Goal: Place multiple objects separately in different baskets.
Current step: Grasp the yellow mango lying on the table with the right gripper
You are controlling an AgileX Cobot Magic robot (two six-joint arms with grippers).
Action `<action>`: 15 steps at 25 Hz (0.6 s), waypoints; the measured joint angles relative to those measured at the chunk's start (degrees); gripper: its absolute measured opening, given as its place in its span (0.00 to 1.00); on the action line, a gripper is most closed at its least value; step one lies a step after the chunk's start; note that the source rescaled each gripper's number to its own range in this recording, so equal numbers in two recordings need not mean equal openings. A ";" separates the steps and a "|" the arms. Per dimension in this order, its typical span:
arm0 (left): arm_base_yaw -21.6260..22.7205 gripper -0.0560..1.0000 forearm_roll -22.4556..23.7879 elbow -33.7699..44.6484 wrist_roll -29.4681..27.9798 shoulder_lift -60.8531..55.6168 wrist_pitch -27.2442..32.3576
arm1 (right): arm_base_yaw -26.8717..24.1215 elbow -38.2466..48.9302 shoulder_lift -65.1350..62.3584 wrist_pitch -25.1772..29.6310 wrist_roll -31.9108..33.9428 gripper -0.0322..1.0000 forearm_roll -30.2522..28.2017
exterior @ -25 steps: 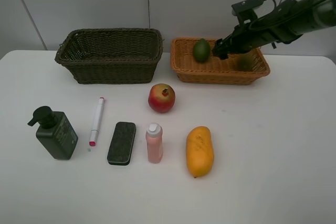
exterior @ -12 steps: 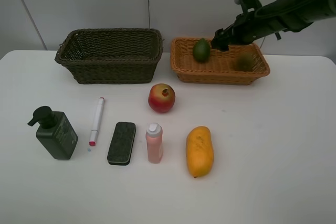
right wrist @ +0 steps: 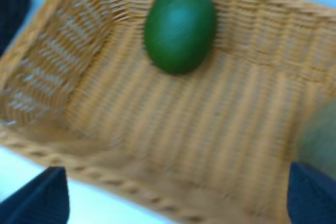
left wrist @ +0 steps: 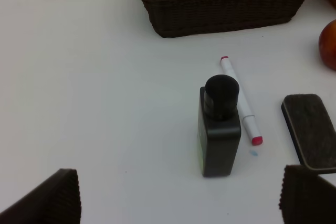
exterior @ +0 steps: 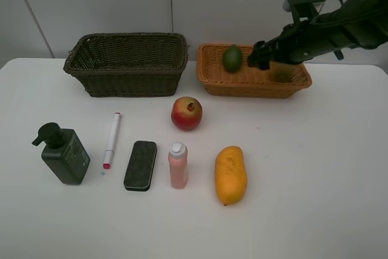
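The robot's right gripper should next go to the mango beside the pink bottle and close across the mango's middle [exterior: 231, 171].
The green lime [exterior: 232, 57] and the brown kiwi [exterior: 282, 72] lie in the orange-tan basket [exterior: 242, 86]. My right gripper [exterior: 258, 56] hovers open over that basket, between the two fruits, holding nothing. In the right wrist view the lime [right wrist: 180, 24] lies ahead of the open gripper [right wrist: 176, 195]. On the table lie the pomegranate [exterior: 187, 113], mango [exterior: 230, 174], pink bottle [exterior: 177, 165], eraser pad [exterior: 140, 165], marker [exterior: 111, 140] and pump bottle [exterior: 62, 153]. The dark basket [exterior: 127, 65] holds nothing I can see. My left gripper [left wrist: 176, 203] is open, in front of the pump bottle [left wrist: 219, 127] and short of it.
The grey wall stands right behind both baskets. The white table has bare surface at the right and along the front. The left wrist view also takes in the marker [left wrist: 240, 100], eraser pad [left wrist: 310, 132] and the dark basket's wall [left wrist: 220, 9].
My right arm rose over the orange-tan basket and shifted across it. No object on the table moved.
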 joint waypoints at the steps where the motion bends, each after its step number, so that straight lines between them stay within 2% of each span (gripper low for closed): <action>1: 0.00 1.00 0.00 0.00 0.00 0.00 0.00 | 0.63 1.17 -0.74 -0.07 1.07 0.99 0.00; 9: 0.00 1.00 0.00 0.00 0.00 0.00 0.00 | 7.14 7.58 -2.93 1.66 9.30 0.99 -0.66; 12: 0.00 1.00 0.00 0.00 0.00 0.00 0.00 | 9.09 8.45 -2.93 4.02 14.69 0.99 -4.17; 15: 0.00 1.00 0.00 0.00 0.00 0.00 0.00 | 11.15 8.45 -2.93 6.29 23.92 0.99 -10.98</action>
